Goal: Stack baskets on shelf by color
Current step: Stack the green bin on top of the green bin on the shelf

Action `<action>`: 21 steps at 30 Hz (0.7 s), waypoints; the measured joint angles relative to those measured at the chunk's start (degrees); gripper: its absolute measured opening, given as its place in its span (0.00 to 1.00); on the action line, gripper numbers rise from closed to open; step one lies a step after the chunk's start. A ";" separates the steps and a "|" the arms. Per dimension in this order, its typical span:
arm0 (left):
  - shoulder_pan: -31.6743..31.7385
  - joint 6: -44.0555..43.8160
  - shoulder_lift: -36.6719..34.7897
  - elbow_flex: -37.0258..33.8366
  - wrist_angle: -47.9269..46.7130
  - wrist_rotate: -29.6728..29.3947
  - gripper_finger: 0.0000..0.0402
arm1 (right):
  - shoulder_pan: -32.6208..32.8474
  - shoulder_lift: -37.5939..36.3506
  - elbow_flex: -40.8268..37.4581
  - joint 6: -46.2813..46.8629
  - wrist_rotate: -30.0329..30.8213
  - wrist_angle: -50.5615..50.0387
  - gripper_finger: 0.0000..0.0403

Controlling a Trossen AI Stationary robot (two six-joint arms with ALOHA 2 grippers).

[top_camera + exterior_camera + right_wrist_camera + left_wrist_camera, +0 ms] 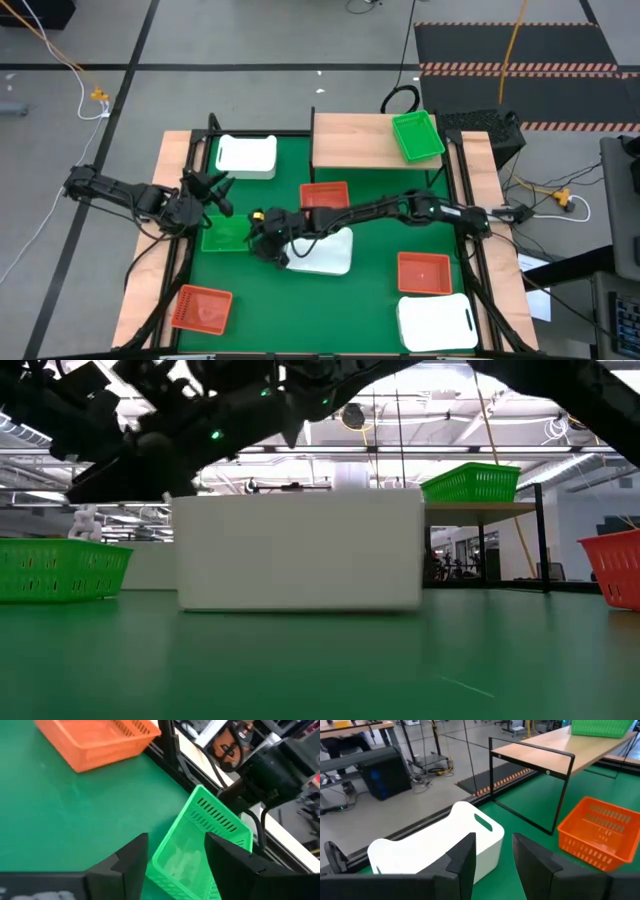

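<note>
I will grip the rim of the near side (238, 250) (165, 846) of the green basket beside my left gripper with my right gripper, because that basket belongs on the shelf.
My right arm reaches across the table, and its open gripper (258, 232) (176, 840) hovers over a green basket (225, 232) (200, 845) near the left edge. In the wrist view its fingers frame the basket's near end without touching it. My left gripper (215, 190) (493, 840) is open just beyond that basket and faces a white basket (246, 155) (440, 845) resting flat at the far left. Another green basket (418, 135) (472, 482) stands on the wooden shelf (360, 140) (555, 750). A second white basket (320, 252) (300, 550) lies under my right arm.
An orange basket (324, 196) (600, 840) sits in front of the shelf's legs. Further orange baskets lie at the near left (203, 307) (100, 740) and right of centre (423, 272). A third white basket (437, 322) fills the near right corner. Black rails line the table sides.
</note>
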 joint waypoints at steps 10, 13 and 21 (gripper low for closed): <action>0.04 -0.04 0.02 0.00 0.07 -0.27 0.33 | 0.36 4.43 3.73 -1.69 1.82 -0.89 0.53; 0.04 -0.07 0.00 0.00 0.04 -0.25 0.33 | 0.42 4.63 3.62 -1.48 1.80 -2.53 0.53; 0.06 -1.06 0.00 0.00 -1.11 1.91 0.33 | 0.62 3.50 3.46 -1.88 1.58 -8.13 0.52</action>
